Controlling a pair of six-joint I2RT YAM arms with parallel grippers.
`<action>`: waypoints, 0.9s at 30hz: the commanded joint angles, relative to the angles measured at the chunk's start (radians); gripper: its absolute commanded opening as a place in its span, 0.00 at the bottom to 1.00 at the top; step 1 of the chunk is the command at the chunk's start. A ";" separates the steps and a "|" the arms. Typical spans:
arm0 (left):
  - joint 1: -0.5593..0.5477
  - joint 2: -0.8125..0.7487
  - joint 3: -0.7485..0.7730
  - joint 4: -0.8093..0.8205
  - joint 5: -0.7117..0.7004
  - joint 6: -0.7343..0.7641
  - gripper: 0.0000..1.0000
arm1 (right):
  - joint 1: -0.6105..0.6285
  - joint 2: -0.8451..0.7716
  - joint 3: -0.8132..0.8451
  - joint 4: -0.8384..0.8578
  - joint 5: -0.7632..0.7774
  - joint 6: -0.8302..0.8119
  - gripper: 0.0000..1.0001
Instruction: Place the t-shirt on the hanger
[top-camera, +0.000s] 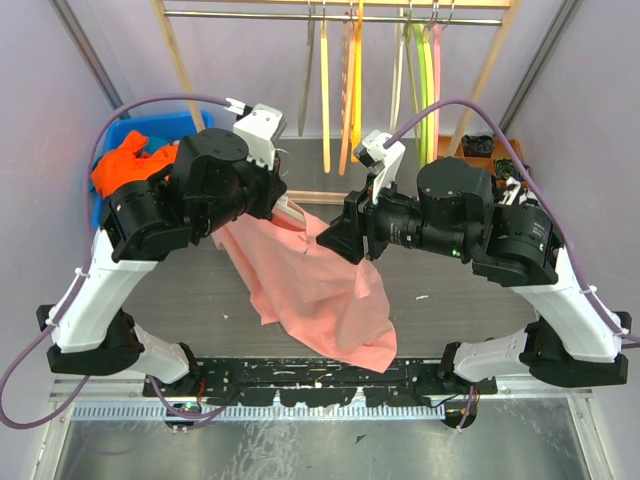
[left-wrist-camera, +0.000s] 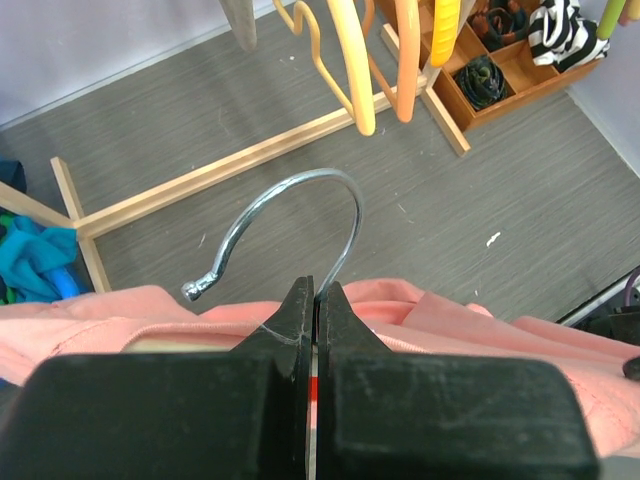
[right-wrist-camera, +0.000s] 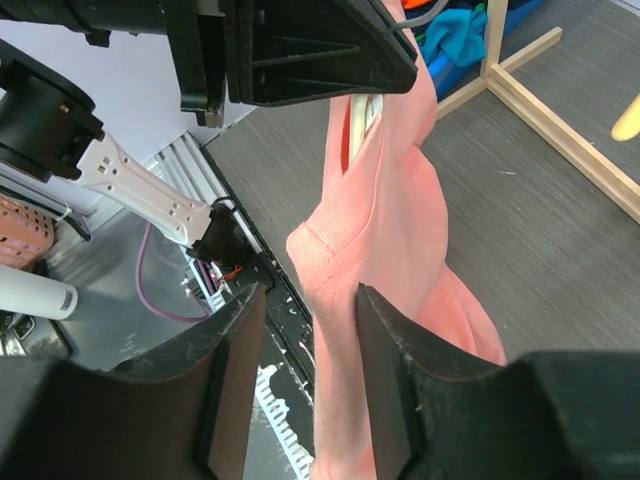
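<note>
Next, I move my right gripper up and close it on the cloth (right-wrist-camera: 362, 170) beside the cream hanger strip, as the T-shirt's ribbed edge sits beyond that gripper's open fingers.
The salmon-pink t-shirt (top-camera: 320, 290) hangs in the air between the two arms, its lower part trailing to the table's front edge. My left gripper (left-wrist-camera: 315, 290) is shut on the wire neck of the hanger, whose silver hook (left-wrist-camera: 330, 180) curves up above the fingertips. Pink cloth (left-wrist-camera: 450, 320) drapes over the hanger's shoulders, and a strip of the cream hanger (right-wrist-camera: 362, 115) shows inside the shirt. My right gripper (right-wrist-camera: 310, 300) is open, with a ribbed edge of the t-shirt (right-wrist-camera: 390, 220) hanging between its fingers. The cloth touches the right finger (right-wrist-camera: 385, 350) and stands apart from the left one.
A wooden rack (top-camera: 330, 15) at the back carries yellow, orange and green hangers (top-camera: 355, 90). Its base rails (left-wrist-camera: 230, 165) lie on the grey table. A blue bin holding an orange garment (top-camera: 125, 165) sits back left. A wooden organiser (top-camera: 480, 150) stands back right.
</note>
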 joint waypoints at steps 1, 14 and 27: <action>-0.006 -0.026 -0.016 0.029 0.015 0.005 0.00 | 0.002 0.004 0.034 0.040 -0.025 -0.024 0.45; -0.006 -0.054 -0.040 0.049 0.022 0.004 0.00 | 0.002 0.031 0.026 0.055 -0.010 -0.035 0.35; -0.006 -0.053 -0.035 0.052 0.032 0.002 0.00 | 0.001 0.013 0.010 0.061 0.024 -0.042 0.55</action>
